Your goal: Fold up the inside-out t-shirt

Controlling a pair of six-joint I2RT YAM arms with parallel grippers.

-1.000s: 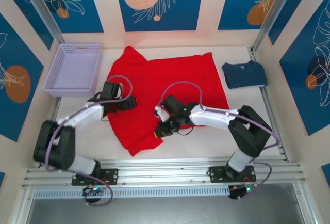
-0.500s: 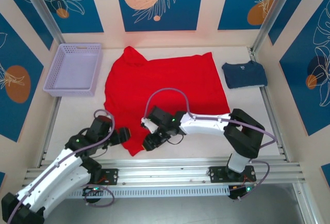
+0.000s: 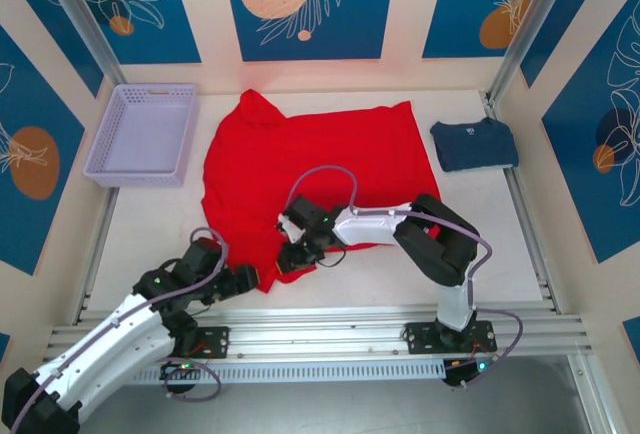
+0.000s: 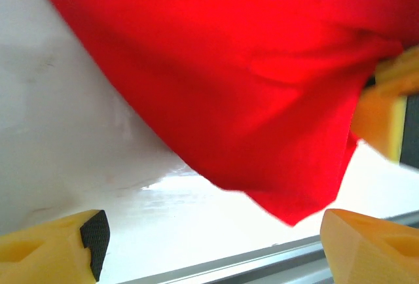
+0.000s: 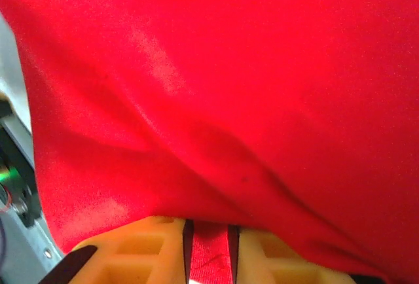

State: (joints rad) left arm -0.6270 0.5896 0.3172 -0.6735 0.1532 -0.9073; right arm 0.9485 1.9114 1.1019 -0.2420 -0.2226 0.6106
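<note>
The t-shirt's near corner hangs loose by the fingers of my right gripper, so I should open my right gripper and pinch the t-shirt's hem (image 3: 300,275) while my left gripper holds that corner.
The inside-out t-shirt (image 3: 320,169) lies spread red across the middle of the table, its near left corner lifted a little. My right gripper (image 3: 300,252) is on that near hem, and in the right wrist view the gripper (image 5: 209,258) is shut on a strip of the red cloth (image 5: 216,101) pinched between its yellow fingers (image 5: 137,252). My left gripper (image 3: 245,279) sits low just left of the shirt's near corner. In the left wrist view it (image 4: 209,251) stands open over bare table, with the corner of the t-shirt (image 4: 229,81) hanging just beyond its fingertips (image 4: 366,245).
A lavender basket (image 3: 140,134) stands at the back left. A folded navy t-shirt (image 3: 475,144) lies at the back right. An aluminium rail (image 3: 320,329) runs along the near table edge, close under the left gripper (image 4: 262,261).
My left arm has swung from the shirt's left edge down to its near corner. The right gripper slid left along the near hem, opened briefly and closed on the cloth.
</note>
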